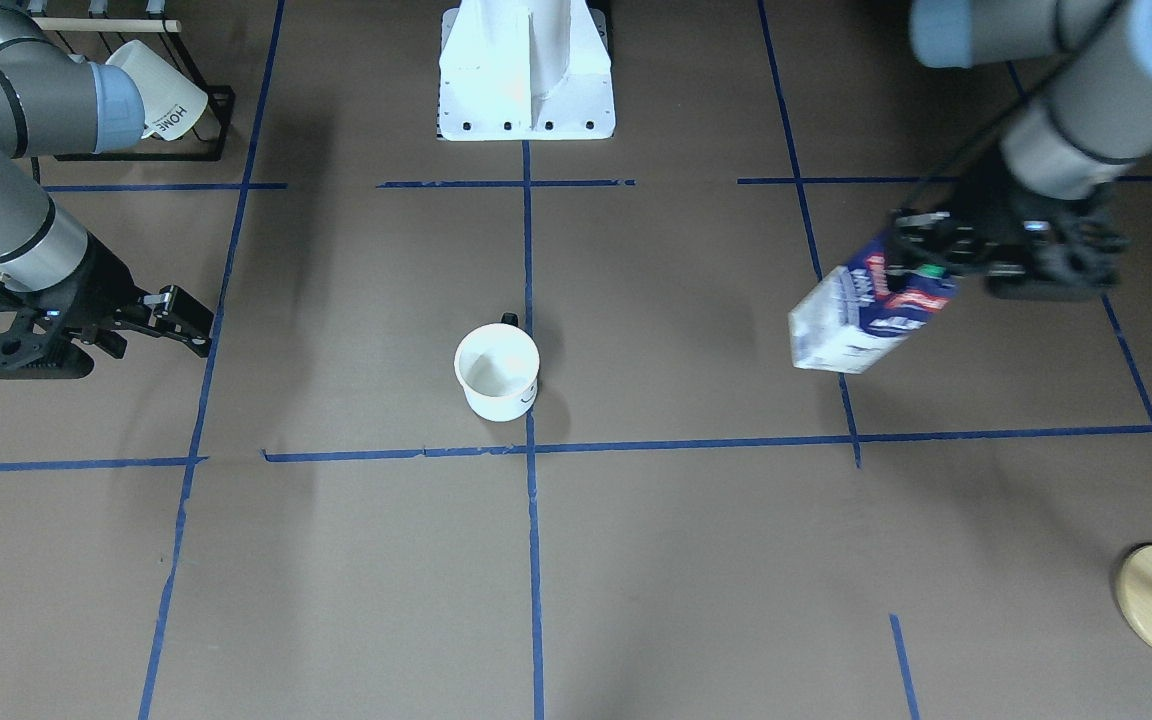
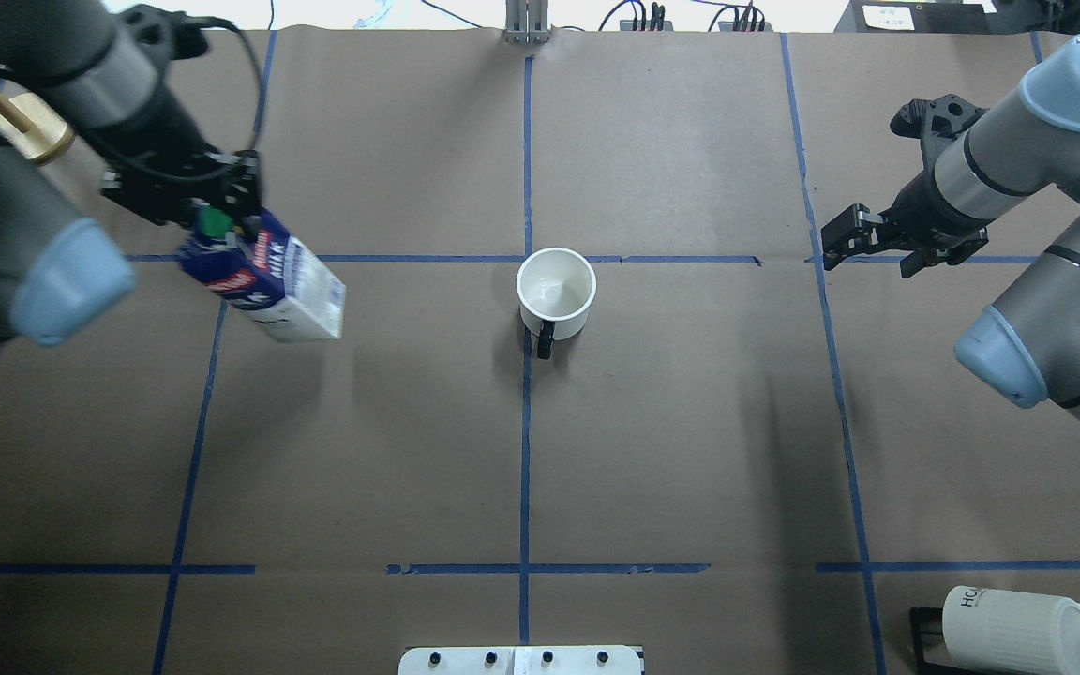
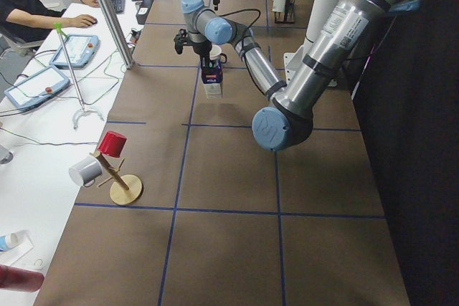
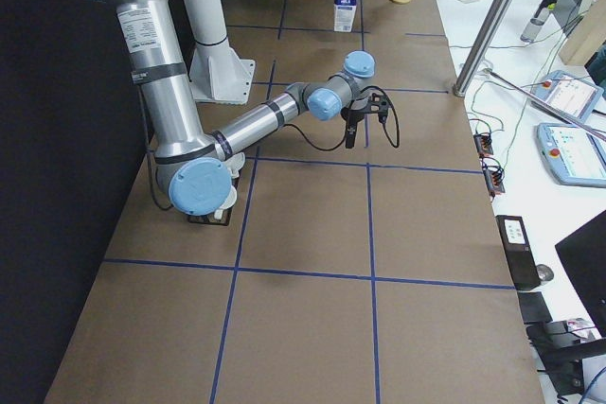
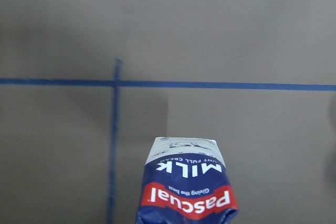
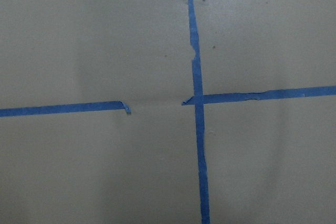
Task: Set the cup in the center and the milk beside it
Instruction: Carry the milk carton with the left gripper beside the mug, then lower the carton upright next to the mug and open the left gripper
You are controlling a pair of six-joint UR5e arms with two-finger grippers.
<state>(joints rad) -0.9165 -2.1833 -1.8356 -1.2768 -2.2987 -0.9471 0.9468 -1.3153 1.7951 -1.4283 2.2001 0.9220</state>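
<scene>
The robot's left gripper needs to release the milk carton close against the white cup (image 1: 584, 391), on the cup's side toward the mug tree.
The white cup (image 2: 556, 291) stands upright, its dark handle toward the robot, just to the robot's side of the center tape crossing (image 2: 526, 259). In the front view the cup (image 1: 497, 370) shows part of its smiley face. My left gripper (image 2: 221, 202) is shut on the top of the navy and white milk carton (image 2: 263, 281), well to the left of the cup. The carton also shows in the front view (image 1: 871, 315) and the left wrist view (image 5: 186, 187). Its base is clear of the surface. My right gripper (image 2: 877, 251) is open and empty, right of the cup.
A black rack with ribbed "HOME" mugs (image 2: 1009, 628) sits at the robot's near right corner. A wooden mug tree (image 3: 118, 177) with a red and a grey cup stands at the far left. The white robot base (image 1: 526, 70) is behind the cup.
</scene>
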